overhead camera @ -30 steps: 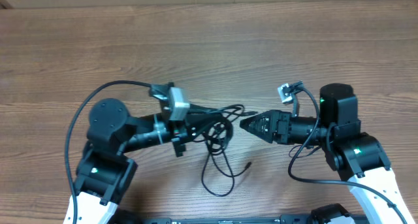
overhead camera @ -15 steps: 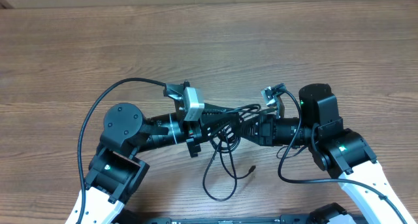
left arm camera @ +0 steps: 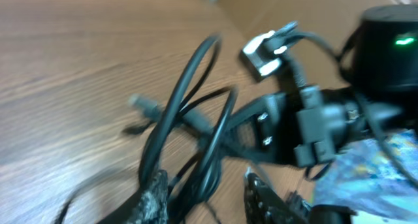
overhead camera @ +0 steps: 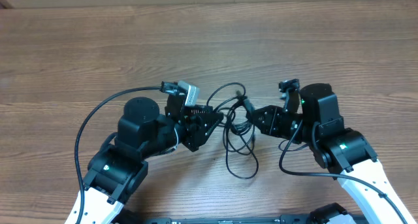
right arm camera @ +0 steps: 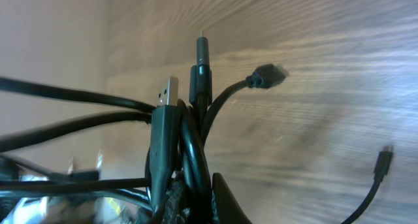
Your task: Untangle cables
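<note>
I can see my right gripper pinching the USB plug and several strands of cable together, so I will hold the bundle with my left gripper while my right gripper takes the bundle's loops (overhead camera: 241, 128).
The cables (overhead camera: 239, 131) are thin black cords bunched between the two arms at mid-table, with one loop trailing toward the near edge. My right gripper (overhead camera: 252, 117) is shut on the bundle. In the right wrist view its fingers (right arm camera: 225, 201) pinch several strands (right arm camera: 196, 129), with a USB plug (right arm camera: 166, 93) and a smaller plug (right arm camera: 266, 74) sticking up. My left gripper (overhead camera: 218, 121) faces it from the left. In the left wrist view its fingers (left arm camera: 153, 198) stand apart and cable loops (left arm camera: 196, 93) run between them, unpinched.
A wood-grain table (overhead camera: 209, 48) stretches away behind the arms. The left arm's thick wiring (overhead camera: 91, 116) arcs out to the left. The right arm's own wiring (overhead camera: 287, 166) loops below its wrist. A loose plug end (right arm camera: 385, 153) lies on the wood.
My right gripper moved in from the right and shut on the bundle. My left gripper went from shut to open. Both arms shifted and the bundle now sits farther right and farther back.
</note>
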Tool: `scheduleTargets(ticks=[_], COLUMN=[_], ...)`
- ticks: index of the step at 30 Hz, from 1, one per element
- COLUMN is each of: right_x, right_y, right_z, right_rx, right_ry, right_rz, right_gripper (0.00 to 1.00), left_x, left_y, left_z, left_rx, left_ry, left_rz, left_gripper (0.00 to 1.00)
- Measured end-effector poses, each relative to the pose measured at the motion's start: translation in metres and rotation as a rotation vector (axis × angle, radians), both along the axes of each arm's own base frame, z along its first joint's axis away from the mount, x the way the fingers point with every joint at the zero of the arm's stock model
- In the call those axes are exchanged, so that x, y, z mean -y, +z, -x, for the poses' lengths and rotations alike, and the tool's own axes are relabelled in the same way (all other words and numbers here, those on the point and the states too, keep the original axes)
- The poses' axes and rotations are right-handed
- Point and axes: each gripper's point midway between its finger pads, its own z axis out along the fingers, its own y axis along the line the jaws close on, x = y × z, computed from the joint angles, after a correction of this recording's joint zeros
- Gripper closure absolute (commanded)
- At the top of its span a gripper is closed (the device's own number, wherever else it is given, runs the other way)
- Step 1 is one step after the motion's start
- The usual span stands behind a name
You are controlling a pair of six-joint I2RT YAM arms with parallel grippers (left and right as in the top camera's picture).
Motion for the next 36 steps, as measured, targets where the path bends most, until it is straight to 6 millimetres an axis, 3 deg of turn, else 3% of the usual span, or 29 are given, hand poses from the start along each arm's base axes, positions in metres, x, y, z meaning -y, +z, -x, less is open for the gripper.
scheduleTargets(ticks=[2, 7, 10, 16, 18, 20, 25, 28, 36], right_x=[0.009, 0.033, 0.052, 0.096, 0.101, 0.103, 0.085, 0.062, 0.012], right_y=[0.000, -0.001, -0.005, 0.012, 0.021, 0.031, 0.064, 0.086, 0.105], right_z=[-0.010, -0.028, -0.035, -0.041, -0.040, -0.037, -0.024, -0.010, 0.030], right_rx=[0.034, 0.121, 0.173, 0.353, 0.411, 0.474, 0.663, 0.776, 0.864], right_ry=[-0.037, -0.101, -0.151, -0.224, -0.214, -0.190, -0.056, 0.058, 0.340], right_rz=[0.028, 0.128, 0.241, 0.512, 0.555, 0.589, 0.559, 0.457, 0.189], right_gripper=[0.96, 0.96, 0.96, 0.96, 0.96, 0.96, 0.96, 0.96, 0.96], left_x=[-0.007, -0.024, -0.032, -0.029, -0.021, -0.012, 0.004, 0.012, 0.019], left_y=[-0.015, -0.044, -0.052, -0.035, -0.022, -0.009, 0.016, 0.027, 0.039], left_z=[0.002, 0.007, 0.005, -0.008, -0.010, -0.009, -0.001, 0.007, 0.016], left_rx=[-0.062, -0.175, -0.195, -0.106, -0.039, 0.030, 0.191, 0.289, 0.442], left_ry=[0.035, 0.105, 0.145, 0.157, 0.112, 0.051, -0.092, -0.180, -0.286], left_rz=[-0.040, -0.129, -0.163, -0.129, -0.098, -0.073, -0.035, -0.027, -0.032], left_gripper=[0.37, 0.27, 0.22, 0.23, 0.20, 0.23, 0.24, 0.23, 0.20])
